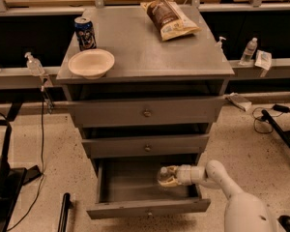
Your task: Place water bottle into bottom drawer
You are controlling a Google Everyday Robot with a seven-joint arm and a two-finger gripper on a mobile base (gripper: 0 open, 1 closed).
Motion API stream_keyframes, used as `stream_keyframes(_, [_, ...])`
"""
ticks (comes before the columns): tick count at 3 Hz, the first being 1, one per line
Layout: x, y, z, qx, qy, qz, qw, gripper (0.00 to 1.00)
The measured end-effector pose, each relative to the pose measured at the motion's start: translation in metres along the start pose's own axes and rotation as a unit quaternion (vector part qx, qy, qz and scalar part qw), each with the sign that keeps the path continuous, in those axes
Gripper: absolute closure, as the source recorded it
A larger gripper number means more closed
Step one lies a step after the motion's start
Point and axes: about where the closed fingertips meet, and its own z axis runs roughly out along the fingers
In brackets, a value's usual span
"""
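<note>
Next, I let go of the water bottle, now hanging just above the drawer floor, on the bottom drawer's grey bottom (pixel 163 182), between its middle and my white arm.
The bottom drawer (pixel 147 208) of the grey cabinet is pulled open and its grey floor shows. My white arm reaches in from the lower right. My gripper (pixel 168 177) is over the right part of the open drawer and is shut on the water bottle (pixel 164 175), a clear plastic bottle with its pale cap toward the left. The bottle hangs just above the drawer floor.
On the cabinet top (pixel 150 57) stand a blue drink can (pixel 85 33), a pale bowl (pixel 91 63) and a chip bag (pixel 170 18). The two upper drawers (pixel 146 112) are closed. Pump bottles (pixel 34 64) and another bottle (pixel 248 50) sit on side ledges. Cables lie on the floor.
</note>
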Motion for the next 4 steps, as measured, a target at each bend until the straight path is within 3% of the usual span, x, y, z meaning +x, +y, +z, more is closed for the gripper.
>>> stream_keyframes(1, [0.01,0.011,0.011,-0.02,0.026,-0.015,0.9993,1.0])
stream_keyframes(3, [0.023,0.018,0.015,-0.018,-0.005,0.03,0.9994,1.0])
stream_keyframes(4, [0.023,0.018,0.017,-0.019,-0.006,0.031,0.9993,0.84])
